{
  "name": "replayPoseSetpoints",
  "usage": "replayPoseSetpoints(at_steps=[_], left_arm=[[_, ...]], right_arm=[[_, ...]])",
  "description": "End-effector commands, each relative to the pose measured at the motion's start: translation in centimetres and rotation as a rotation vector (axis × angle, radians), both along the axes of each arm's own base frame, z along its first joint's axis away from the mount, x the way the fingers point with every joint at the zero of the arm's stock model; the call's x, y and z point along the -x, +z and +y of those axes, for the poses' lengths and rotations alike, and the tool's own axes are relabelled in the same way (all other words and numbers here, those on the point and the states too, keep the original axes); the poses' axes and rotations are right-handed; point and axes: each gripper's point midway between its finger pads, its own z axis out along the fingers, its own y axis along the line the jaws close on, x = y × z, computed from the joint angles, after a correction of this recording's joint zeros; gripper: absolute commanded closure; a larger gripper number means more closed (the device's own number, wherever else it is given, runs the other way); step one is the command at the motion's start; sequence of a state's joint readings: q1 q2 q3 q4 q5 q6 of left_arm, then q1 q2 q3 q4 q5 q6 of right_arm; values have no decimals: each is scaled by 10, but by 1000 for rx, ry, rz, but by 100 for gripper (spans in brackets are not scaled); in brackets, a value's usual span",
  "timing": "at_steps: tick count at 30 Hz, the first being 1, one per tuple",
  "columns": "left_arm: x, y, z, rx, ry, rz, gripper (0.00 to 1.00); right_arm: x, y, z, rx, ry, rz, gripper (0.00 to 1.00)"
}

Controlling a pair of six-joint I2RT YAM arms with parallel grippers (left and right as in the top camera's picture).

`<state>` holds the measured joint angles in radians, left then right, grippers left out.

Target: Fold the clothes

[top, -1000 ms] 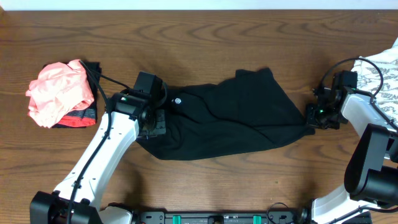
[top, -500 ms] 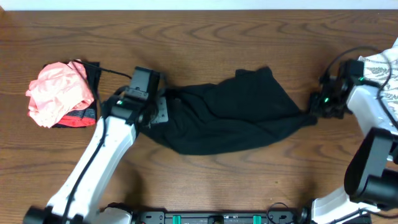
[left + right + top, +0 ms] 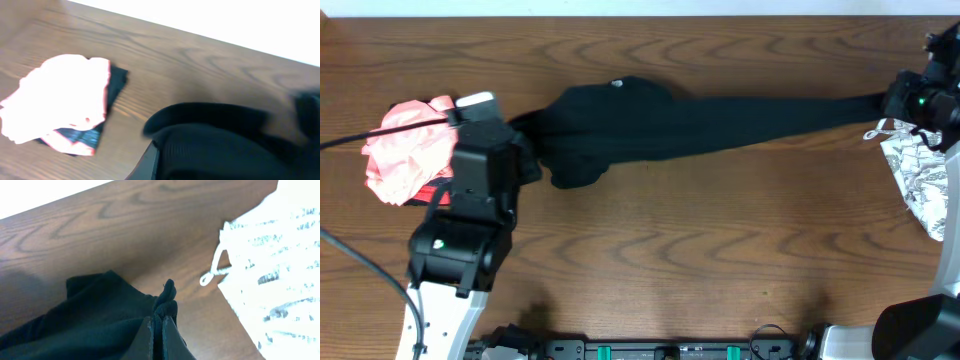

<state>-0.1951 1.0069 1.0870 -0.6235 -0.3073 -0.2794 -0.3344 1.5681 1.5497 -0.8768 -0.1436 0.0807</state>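
My left gripper has the end of the black garment. It will release that end on the bare table just nearer me than its bunched part [image 3: 592, 222].
The black garment [image 3: 720, 115] of the clothes is pulled into a long taut band across the far half of the table, bunched thicker at its left end [image 3: 590, 140]. My left gripper [image 3: 527, 152] is shut on that left end; in the left wrist view, black cloth [image 3: 225, 145] covers the jaws and only one finger [image 3: 150, 161] shows. My right gripper [image 3: 897, 100] is shut on the right end, where a small fold of black cloth [image 3: 167, 300] sticks up between the two pressed fingers [image 3: 146, 339].
A coral-pink garment [image 3: 408, 148] lies bunched on a dark folded piece [image 3: 455, 188] just left of my left gripper, also in the left wrist view as the pink garment [image 3: 60, 97]. A white leaf-patterned garment [image 3: 918, 180] with a drawstring [image 3: 214, 272] lies below my right gripper.
Both arms have moved apart and toward the far edge. The black garment, which lay loose in the middle, is now lifted and stretched into a long band between the grippers.
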Motion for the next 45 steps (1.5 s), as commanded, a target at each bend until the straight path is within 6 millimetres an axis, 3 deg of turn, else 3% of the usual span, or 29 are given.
replayPoseSetpoints(at_steps=[1, 7, 15, 25, 31, 34, 37, 42, 45], left_arm=[[1, 17, 30, -57, 113, -46, 94], [-5, 31, 40, -38, 141, -110, 94], [-9, 62, 0, 100, -65, -236, 94], [22, 124, 2, 120, -81, -468, 94], [36, 144, 7, 119, -66, -544, 94], [32, 136, 6, 122, -66, -513, 94], [16, 114, 1, 144, -72, -432, 94], [-39, 64, -26, 192, -174, -273, 94], [-85, 40, -39, 213, -215, -253, 94]], right_arm=[[1, 11, -10, -20, -48, -23, 99], [5, 38, -10, -15, -38, -71, 99], [18, 81, -4, 22, -15, -117, 99], [31, 144, 0, 75, -15, -255, 99], [36, 166, 2, 84, -22, -303, 99], [35, 161, 2, 77, -21, -283, 99], [29, 141, 0, 56, -14, -220, 99], [2, 95, 2, -25, 45, -112, 99], [-32, 76, 1, -70, 90, -131, 99]])
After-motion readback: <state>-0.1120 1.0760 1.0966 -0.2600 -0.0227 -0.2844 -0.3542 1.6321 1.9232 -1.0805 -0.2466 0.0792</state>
